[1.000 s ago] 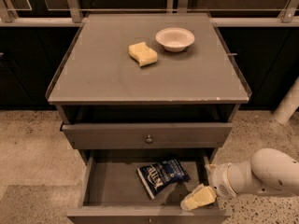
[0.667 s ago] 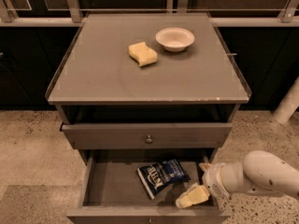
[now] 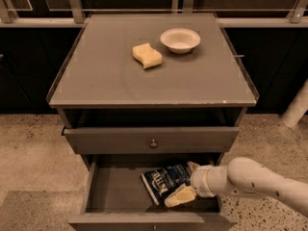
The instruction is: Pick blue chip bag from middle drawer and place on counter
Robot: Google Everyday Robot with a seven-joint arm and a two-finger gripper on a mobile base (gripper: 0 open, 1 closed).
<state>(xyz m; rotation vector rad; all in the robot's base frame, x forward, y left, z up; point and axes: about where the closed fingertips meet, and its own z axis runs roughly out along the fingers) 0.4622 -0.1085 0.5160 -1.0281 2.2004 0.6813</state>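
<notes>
My gripper needs to grip the blue chip bag next at its end (image 3: 185,180) nearest the white arm, inside the open middle drawer.
The blue chip bag (image 3: 162,181) lies flat on the floor of the open middle drawer (image 3: 115,190), right of centre. My gripper (image 3: 181,184) reaches into the drawer from the right on a white arm. It is open. One yellowish finger (image 3: 192,166) is behind the bag's right end and the other (image 3: 179,196) in front of it. The bag's right edge is partly hidden by the gripper. The grey counter (image 3: 110,76) is above.
A yellow wavy sponge (image 3: 147,55) and a white bowl (image 3: 180,40) sit on the counter's back half. A shut drawer with a knob (image 3: 153,141) overhangs the open one. A speckled floor surrounds the cabinet, and a white post (image 3: 296,107) stands at right.
My arm has moved left and deeper into the drawer. The fingers now stand on either side of the bag's right end. The bag has not moved.
</notes>
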